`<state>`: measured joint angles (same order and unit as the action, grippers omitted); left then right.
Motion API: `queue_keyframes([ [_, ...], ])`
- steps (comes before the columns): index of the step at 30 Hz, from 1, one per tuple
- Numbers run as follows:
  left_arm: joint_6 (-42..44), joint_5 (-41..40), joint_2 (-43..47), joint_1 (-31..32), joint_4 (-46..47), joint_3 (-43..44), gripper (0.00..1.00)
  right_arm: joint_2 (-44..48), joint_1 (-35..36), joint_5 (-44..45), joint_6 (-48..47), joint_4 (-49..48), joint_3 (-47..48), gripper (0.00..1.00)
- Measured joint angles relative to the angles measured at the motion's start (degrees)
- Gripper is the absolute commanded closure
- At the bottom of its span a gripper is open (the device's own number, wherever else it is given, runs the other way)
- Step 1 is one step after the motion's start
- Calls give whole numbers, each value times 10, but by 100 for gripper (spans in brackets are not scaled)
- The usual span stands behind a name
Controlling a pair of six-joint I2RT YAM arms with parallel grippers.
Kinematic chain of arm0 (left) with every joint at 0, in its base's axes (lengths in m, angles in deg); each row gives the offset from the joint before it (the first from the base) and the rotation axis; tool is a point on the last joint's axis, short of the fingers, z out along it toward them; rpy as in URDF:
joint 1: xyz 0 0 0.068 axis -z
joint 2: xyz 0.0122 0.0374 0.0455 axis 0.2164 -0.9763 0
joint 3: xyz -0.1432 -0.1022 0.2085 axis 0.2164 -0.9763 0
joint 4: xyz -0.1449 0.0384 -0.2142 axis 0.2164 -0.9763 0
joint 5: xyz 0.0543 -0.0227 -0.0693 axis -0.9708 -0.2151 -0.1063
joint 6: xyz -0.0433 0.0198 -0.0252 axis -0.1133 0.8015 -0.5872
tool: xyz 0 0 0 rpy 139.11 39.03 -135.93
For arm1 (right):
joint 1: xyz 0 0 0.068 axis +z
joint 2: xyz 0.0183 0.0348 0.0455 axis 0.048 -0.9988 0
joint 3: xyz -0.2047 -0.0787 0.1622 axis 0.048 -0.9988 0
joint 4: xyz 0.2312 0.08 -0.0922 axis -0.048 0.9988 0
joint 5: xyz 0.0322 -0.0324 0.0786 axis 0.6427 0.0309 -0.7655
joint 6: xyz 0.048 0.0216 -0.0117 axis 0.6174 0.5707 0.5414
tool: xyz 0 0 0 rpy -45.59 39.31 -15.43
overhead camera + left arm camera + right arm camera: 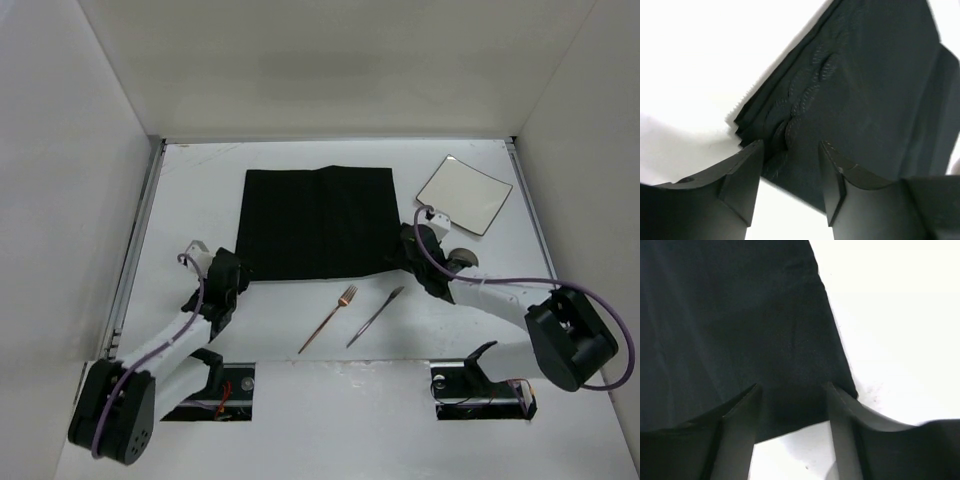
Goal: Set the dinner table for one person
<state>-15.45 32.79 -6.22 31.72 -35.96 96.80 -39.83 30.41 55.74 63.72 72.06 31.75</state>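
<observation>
The mat's near corner is wrinkled, so the robot's left gripper needs to pinch the corner's outer tip (pixel 746 131) and pull the mat tight before the plate goes on.
The dinner table (pixel 195 195) is a large white surface. A black cloth mat (pixel 318 222) lies flat at its middle. My left gripper (pixel 236 272) is at the mat's near left corner. In the left wrist view its jaws (pixel 790 150) stand open astride that corner, where the mat (pixel 865 85) is wrinkled. My right gripper (pixel 406 250) is at the mat's near right corner. In the right wrist view it (pixel 792 390) is open over the mat (pixel 735 325) edge. A square pale plate (pixel 463 194) lies at the far right. A copper fork (pixel 328 319) and a knife (pixel 375 316) lie in front of the mat.
Metal rails (pixel 138 230) run along the table's side edges, with white walls round the back and sides. The fork and knife lie between the two arms, close to the near edge.
</observation>
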Motion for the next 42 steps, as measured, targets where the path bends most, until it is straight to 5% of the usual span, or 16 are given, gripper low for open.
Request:
queue_keyframes([
  [7,18,-35,158,10,-120,0,48,56,3,34,-2,24,-13,30],
  [14,24,-33,100,7,-154,0,48,10,3,33,1,29,-13,51],
  [17,25,-30,75,5,-150,0,49,-6,3,31,4,30,-13,51],
  [24,29,-29,29,-3,-97,3,54,7,9,35,16,34,-20,31],
  [28,30,-26,23,-6,-84,3,54,35,14,45,23,47,-35,33],
  [34,30,-23,23,-10,-82,3,56,14,15,49,26,53,-33,57],
  [37,30,-19,17,-14,-75,3,69,-10,15,47,26,52,-30,74],
  [42,33,-16,-1,-20,-48,2,91,-16,16,45,30,44,-30,85],
])
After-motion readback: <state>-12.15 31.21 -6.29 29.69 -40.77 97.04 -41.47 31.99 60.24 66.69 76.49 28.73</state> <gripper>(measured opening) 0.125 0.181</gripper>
